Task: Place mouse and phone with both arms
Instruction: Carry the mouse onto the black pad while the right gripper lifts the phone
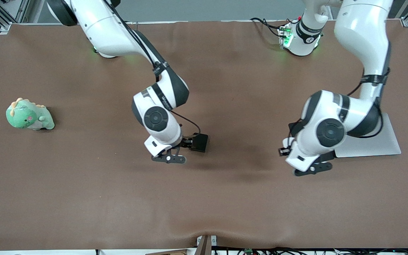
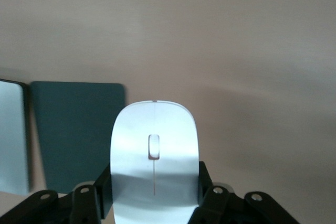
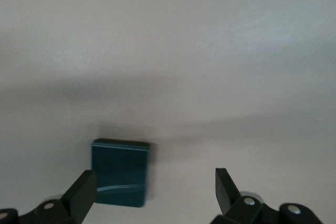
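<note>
I should let go of the white mouse with my left gripper on the middle of the black mouse pad (image 1: 317,145) (image 2: 75,128), next to the closed grey laptop.
The white mouse (image 2: 156,156) sits between the fingers of my left gripper (image 2: 156,195), which is shut on its sides and holds it above the brown table. In the front view the left gripper (image 1: 284,150) hangs over the table beside a black mouse pad (image 1: 293,127), and the hand hides part of the mouse. The black phone (image 1: 199,142) lies flat on the table near the middle. My right gripper (image 1: 186,143) is open right by it. In the right wrist view the phone (image 3: 121,174) lies below the open right gripper (image 3: 155,187), close to one finger (image 3: 81,192).
A closed grey laptop lies under the left arm, next to the mouse pad (image 2: 79,129). A green dinosaur plush (image 1: 30,115) sits toward the right arm's end of the table. The brown table cover (image 1: 204,198) is bare nearer the front camera.
</note>
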Tool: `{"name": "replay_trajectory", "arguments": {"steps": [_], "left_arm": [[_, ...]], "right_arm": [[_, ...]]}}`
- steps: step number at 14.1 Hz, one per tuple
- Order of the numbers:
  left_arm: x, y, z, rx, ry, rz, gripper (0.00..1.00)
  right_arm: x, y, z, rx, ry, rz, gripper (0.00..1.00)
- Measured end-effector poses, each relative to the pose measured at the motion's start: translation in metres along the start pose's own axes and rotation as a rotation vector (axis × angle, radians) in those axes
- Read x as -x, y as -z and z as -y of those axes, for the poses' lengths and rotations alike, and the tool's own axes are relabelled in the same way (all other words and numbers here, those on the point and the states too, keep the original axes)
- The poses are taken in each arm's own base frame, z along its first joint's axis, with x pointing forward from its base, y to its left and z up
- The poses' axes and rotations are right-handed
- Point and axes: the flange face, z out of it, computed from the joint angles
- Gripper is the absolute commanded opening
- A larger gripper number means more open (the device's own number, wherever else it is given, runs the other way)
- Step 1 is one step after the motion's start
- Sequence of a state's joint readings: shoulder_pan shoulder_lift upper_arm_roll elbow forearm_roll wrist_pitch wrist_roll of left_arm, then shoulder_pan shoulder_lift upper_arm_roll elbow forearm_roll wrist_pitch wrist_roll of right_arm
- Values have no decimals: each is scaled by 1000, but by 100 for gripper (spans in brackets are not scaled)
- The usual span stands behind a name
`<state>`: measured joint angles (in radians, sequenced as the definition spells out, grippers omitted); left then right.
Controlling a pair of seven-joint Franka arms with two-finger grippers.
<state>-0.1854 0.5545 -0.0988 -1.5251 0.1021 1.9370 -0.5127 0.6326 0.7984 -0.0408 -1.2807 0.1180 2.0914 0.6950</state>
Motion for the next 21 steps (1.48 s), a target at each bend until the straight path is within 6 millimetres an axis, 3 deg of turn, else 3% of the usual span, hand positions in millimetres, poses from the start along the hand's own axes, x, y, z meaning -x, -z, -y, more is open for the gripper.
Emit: {"name": "replay_trajectory", "arguments": {"steps": [3, 7, 10, 12, 14, 17, 21], "left_arm": [[-5, -31, 42, -23, 31, 62, 19], [-15, -62, 104, -91, 22, 61, 19], [-14, -100, 140, -61, 28, 30, 19], [-6, -125, 148, -40, 31, 8, 19], [1, -137, 146, -30, 25, 1, 19], [8, -139, 137, -18, 8, -10, 22], [21, -150, 143, 21, 11, -46, 23]], "right_arm": [[16, -29, 21, 4, -32, 0, 100], [22, -63, 31, -2, -26, -13, 100], [21, -75, 34, -3, -23, -16, 100], [19, -80, 36, -3, -22, -17, 100], [19, -84, 37, -2, -22, -16, 100], [20, -92, 37, -1, -64, -16, 100], [23, -104, 39, -2, -99, -18, 100]]}}
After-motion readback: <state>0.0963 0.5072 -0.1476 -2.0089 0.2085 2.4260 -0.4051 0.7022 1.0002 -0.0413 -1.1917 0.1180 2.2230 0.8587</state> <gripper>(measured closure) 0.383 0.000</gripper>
